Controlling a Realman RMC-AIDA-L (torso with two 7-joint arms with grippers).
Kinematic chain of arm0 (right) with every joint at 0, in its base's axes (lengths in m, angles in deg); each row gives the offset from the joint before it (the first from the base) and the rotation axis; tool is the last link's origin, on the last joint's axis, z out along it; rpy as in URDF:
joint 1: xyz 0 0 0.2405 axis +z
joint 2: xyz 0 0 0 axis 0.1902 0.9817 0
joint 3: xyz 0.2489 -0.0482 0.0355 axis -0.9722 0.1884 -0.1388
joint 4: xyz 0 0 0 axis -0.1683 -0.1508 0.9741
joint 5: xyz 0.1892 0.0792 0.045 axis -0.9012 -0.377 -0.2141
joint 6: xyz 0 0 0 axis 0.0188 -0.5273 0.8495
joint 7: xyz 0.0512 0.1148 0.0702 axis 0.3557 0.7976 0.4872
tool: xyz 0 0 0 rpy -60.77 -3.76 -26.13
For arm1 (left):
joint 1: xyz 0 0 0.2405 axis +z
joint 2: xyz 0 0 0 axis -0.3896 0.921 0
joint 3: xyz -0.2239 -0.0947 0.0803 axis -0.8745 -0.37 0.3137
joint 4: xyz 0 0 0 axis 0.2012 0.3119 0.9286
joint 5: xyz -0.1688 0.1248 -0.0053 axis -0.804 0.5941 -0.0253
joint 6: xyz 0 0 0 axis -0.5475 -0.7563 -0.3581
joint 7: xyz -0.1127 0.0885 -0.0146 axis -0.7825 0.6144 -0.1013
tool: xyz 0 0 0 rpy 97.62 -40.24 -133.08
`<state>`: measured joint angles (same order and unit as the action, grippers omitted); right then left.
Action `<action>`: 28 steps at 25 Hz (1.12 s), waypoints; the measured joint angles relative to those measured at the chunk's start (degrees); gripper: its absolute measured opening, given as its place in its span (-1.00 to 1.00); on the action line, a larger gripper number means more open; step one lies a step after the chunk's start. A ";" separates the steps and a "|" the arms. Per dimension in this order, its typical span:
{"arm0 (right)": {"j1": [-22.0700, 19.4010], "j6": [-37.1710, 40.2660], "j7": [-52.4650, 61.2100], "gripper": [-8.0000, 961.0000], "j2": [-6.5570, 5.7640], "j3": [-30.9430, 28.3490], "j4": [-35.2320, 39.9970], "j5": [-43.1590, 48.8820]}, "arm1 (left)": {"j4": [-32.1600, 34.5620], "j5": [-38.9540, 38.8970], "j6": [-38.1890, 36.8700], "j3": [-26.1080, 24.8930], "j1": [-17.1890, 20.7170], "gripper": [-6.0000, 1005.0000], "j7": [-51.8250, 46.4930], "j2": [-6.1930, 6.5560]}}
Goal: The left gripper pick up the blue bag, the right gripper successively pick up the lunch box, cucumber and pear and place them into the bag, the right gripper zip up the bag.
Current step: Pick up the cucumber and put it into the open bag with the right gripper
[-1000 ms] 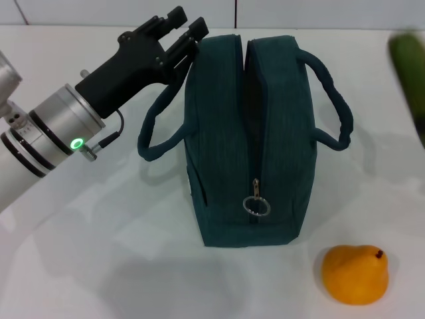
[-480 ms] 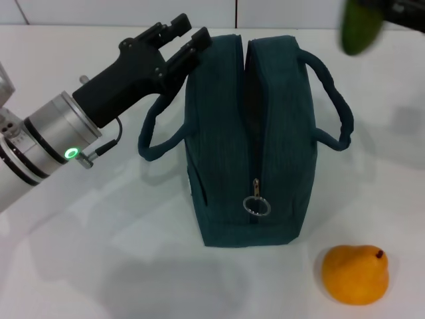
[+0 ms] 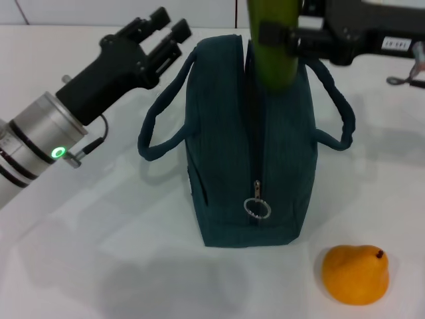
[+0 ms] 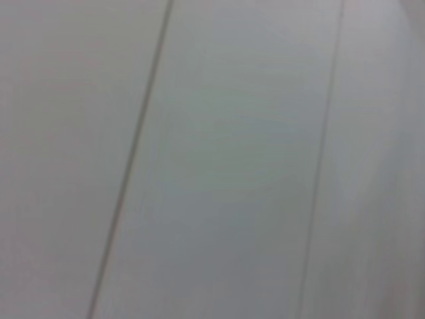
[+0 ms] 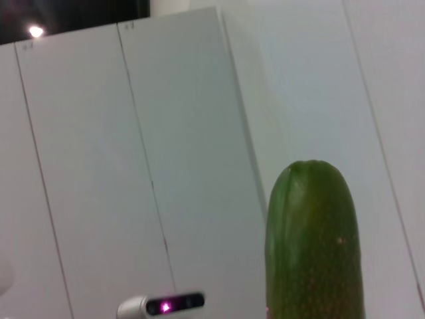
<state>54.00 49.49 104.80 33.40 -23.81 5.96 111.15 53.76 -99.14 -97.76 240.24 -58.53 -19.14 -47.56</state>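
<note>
The cucumber, now hanging end-down over the bag's opening, will leave my right gripper inside the blue bag's open top [image 3: 235,124], just behind the ring pull.
The blue bag [image 3: 246,146] stands mid-table with its top zipper open and its ring pull [image 3: 257,208] facing me. My right gripper [image 3: 284,36] reaches in from the right, shut on the cucumber [image 3: 272,56], which hangs end-down over the bag's opening. The cucumber also shows in the lower right of the right wrist view [image 5: 312,246]. My left gripper [image 3: 169,25] is at the bag's far left corner, beside the left handle [image 3: 151,129], fingers slightly apart with nothing between them. The pear [image 3: 355,274] lies on the table near the bag's front right. The lunch box is out of view.
The white table [image 3: 80,252] runs to a white panelled wall at the back. A cable on my right arm shows at the far right. The left wrist view shows only white panels.
My right gripper has carried the cucumber from the far right to above the bag's opening. My left gripper has drawn back leftward from the bag's top edge.
</note>
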 joint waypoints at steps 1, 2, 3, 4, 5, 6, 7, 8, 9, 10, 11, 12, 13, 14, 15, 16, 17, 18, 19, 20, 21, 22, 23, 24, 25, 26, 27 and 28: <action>-0.29 -0.07 -0.27 0.20 0.04 0.64 -0.06 -0.11 | -0.23 -0.37 0.00 0.00 0.17 -0.05 0.00 0.00; -0.60 -0.13 -0.84 0.20 0.09 1.28 -0.21 -0.24 | -0.39 -0.44 0.01 -0.01 0.27 -0.05 0.00 -0.01; -0.90 -0.18 -1.60 0.20 0.17 1.88 -0.49 -0.28 | -0.54 -0.49 0.04 -0.03 0.31 -0.05 0.00 -0.03; -1.01 -0.22 -2.41 0.20 0.30 2.30 -0.85 -0.34 | -0.57 -0.49 0.05 -0.04 0.30 -0.05 0.00 -0.03; -1.05 -0.24 -3.23 0.20 0.42 2.77 -1.37 -0.45 | -0.61 -0.50 0.16 -0.05 0.30 -0.05 0.00 -0.06; -1.00 -0.26 -4.04 0.20 0.52 3.21 -1.94 -0.68 | -0.61 -0.50 0.24 -0.04 0.30 -0.05 0.00 -0.07; -0.90 -0.27 -4.64 0.20 0.56 3.69 -2.60 -1.20 | -0.61 -0.51 0.29 -0.01 0.30 -0.05 0.00 -0.08; -0.78 -0.27 -5.42 0.20 0.59 4.27 -3.33 -1.84 | -0.61 -0.51 0.36 0.04 0.28 -0.05 0.00 -0.11; -0.72 -0.27 -6.33 0.20 0.59 4.83 -3.90 -2.57 | -0.60 -0.51 0.38 0.11 0.26 -0.05 0.00 -0.13; -0.71 -0.27 -7.47 0.20 0.59 5.43 -4.55 -3.34 | -0.59 -0.51 0.41 0.17 0.23 -0.05 0.00 -0.15; -0.97 -0.27 -9.42 0.20 0.59 6.31 -5.56 -4.31 | -0.59 -0.51 0.41 0.20 0.21 -0.05 0.00 -0.15; -0.97 -0.27 -9.42 0.20 0.59 6.31 -5.56 -4.31 | -0.58 -0.51 0.42 0.22 0.20 -0.05 0.00 -0.16; -1.18 -0.28 -10.53 0.20 0.59 6.70 -6.02 -4.64 | -0.58 -0.51 0.43 0.23 0.20 -0.05 0.00 -0.17; -1.40 -0.30 -11.46 0.20 0.59 6.98 -6.48 -4.78 | -0.58 -0.51 0.44 0.23 0.20 -0.05 0.00 -0.16; -1.53 -0.34 -12.56 0.20 0.59 7.15 -7.14 -4.91 | -0.58 -0.51 0.45 0.23 0.17 -0.05 0.00 -0.17; -1.66 -0.43 -13.94 0.20 0.61 7.26 -8.11 -4.94 | -0.58 -0.51 0.45 0.23 0.15 -0.05 0.00 -0.17; -1.66 -0.61 -15.25 0.21 0.66 7.27 -9.05 -4.95 | -0.58 -0.51 0.45 0.25 0.11 -0.05 0.00 -0.19; -1.61 -0.90 -16.23 0.21 0.68 7.28 -9.99 -4.98 | -0.58 -0.51 0.46 0.28 0.03 -0.05 0.00 -0.21; -1.47 -1.34 -17.25 0.22 0.71 7.29 -11.08 -5.00 | -0.58 -0.51 0.48 0.33 -0.08 -0.05 0.00 -0.23; -1.36 -1.70 -17.90 0.23 0.73 7.30 -11.84 -5.04 | -0.58 -0.51 0.50 0.34 -0.14 -0.05 0.00 -0.24; -1.30 -2.00 -18.49 0.23 0.75 7.33 -12.56 -5.06 | -0.56 -0.51 0.51 0.36 -0.21 -0.05 0.00 -0.24; -1.28 -2.19 -18.82 0.24 0.75 7.34 -13.02 -5.09 | -0.52 -0.51 0.54 0.38 -0.27 -0.05 0.00 -0.24; -1.28 -2.26 -19.03 0.24 0.76 7.52 -13.30 -5.11 | -0.48 -0.51 0.55 0.39 -0.30 -0.05 0.00 -0.24; -1.34 -2.28 -19.19 0.25 0.76 7.85 -13.46 -5.14 | -0.46 -0.51 0.55 0.37 -0.30 -0.05 0.00 -0.23; -1.41 -2.28 -19.31 0.26 0.76 8.18 -13.46 -5.26 | -0.47 -0.51 0.55 0.35 -0.30 -0.05 0.00 -0.23; -1.55 -2.29 -19.56 0.26 0.76 8.76 -13.48 -5.60 | -0.50 -0.51 0.55 0.23 -0.30 -0.05 0.00 -0.21; -1.70 -2.29 -19.85 0.27 0.76 9.40 -13.52 -6.02 | -0.53 -0.60 0.57 0.09 -0.28 -0.05 0.00 -0.20; -1.81 -2.29 -20.16 0.27 0.76 10.06 -13.60 -6.61 | -0.53 -0.60 0.57 0.09 -0.28 -0.05 0.00 -0.20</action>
<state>52.19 47.20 84.64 34.17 -13.76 -7.64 104.54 53.23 -99.74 -97.19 240.33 -58.81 -19.14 -47.76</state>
